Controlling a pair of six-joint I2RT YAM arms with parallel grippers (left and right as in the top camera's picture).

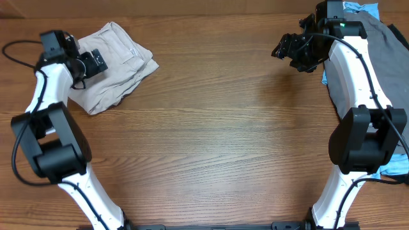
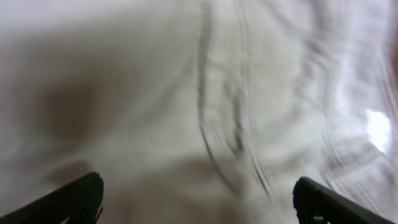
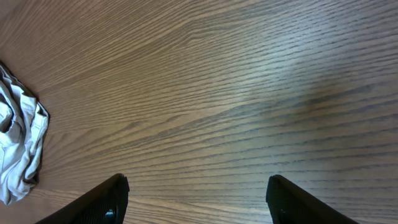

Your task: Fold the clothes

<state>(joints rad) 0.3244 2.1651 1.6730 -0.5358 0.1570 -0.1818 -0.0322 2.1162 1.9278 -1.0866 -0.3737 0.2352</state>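
Observation:
The beige garment's near corner (image 1: 99,105) points toward the front of the table. My left gripper goes there next and closes on it.
A folded beige garment (image 1: 118,64) lies at the table's back left; it fills the blurred left wrist view (image 2: 205,106). My left gripper (image 1: 96,62) hovers over its left part, open, its fingers (image 2: 196,199) spread wide just above the cloth. My right gripper (image 1: 285,50) is open and empty above bare wood at the back right; its fingers (image 3: 196,199) frame only table. A pile of clothes, grey (image 1: 380,54) on top with blue (image 1: 364,9) under it, lies at the right edge behind the right arm.
The wooden table (image 1: 217,140) spans the overhead view. The beige garment's edge shows at the left of the right wrist view (image 3: 18,149). More blue cloth (image 1: 399,167) pokes out at the lower right edge.

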